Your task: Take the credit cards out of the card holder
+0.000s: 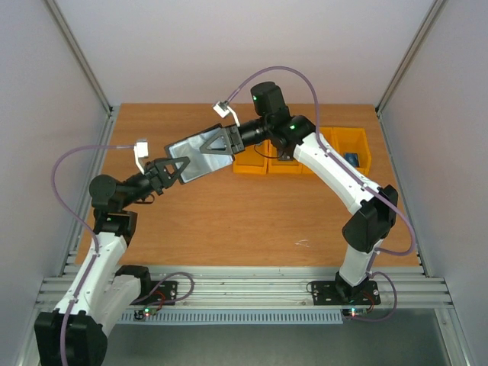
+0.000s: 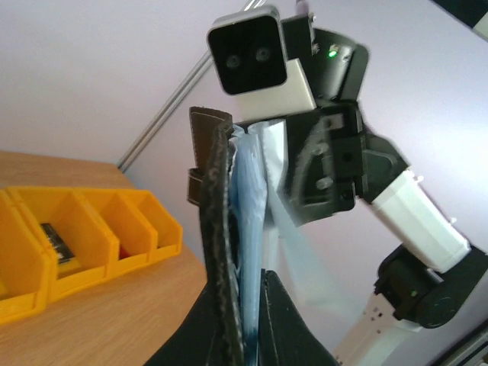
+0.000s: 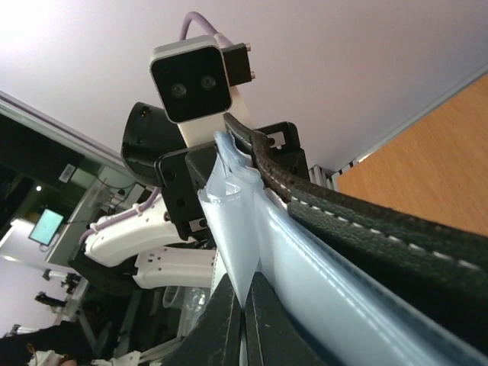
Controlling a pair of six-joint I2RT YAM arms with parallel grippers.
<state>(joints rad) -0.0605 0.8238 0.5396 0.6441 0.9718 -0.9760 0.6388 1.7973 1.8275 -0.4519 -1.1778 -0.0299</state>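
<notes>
Next, I open my right gripper's pinch on the card holder's edge [image 2: 248,255], since the card holder's open inner side is empty, and free the inner flap for turning to the cards.
The card holder [image 1: 197,150] hangs in the air over the back left of the table, spread between both grippers. It has a black stitched outer side [image 2: 221,229] and pale grey-blue inner faces [image 3: 343,252]. My left gripper [image 1: 179,166] is shut on its near-left edge, with the black cover and blue lining pinched between the fingers [image 2: 252,305]. My right gripper [image 1: 215,146] grips the opposite side, its jaws closed on a thin pale blue inner flap [image 3: 244,305]. No credit cards show inside the holder. A blue card [image 1: 351,158] lies in the rightmost bin, and a dark card [image 2: 55,240] in another.
A row of yellow plastic bins [image 1: 252,164] stands at the back right of the wooden table [image 1: 252,221], partly under the right arm. The left wrist view shows their compartments [image 2: 114,229] low on the left. Metal frame posts and pale walls enclose the table.
</notes>
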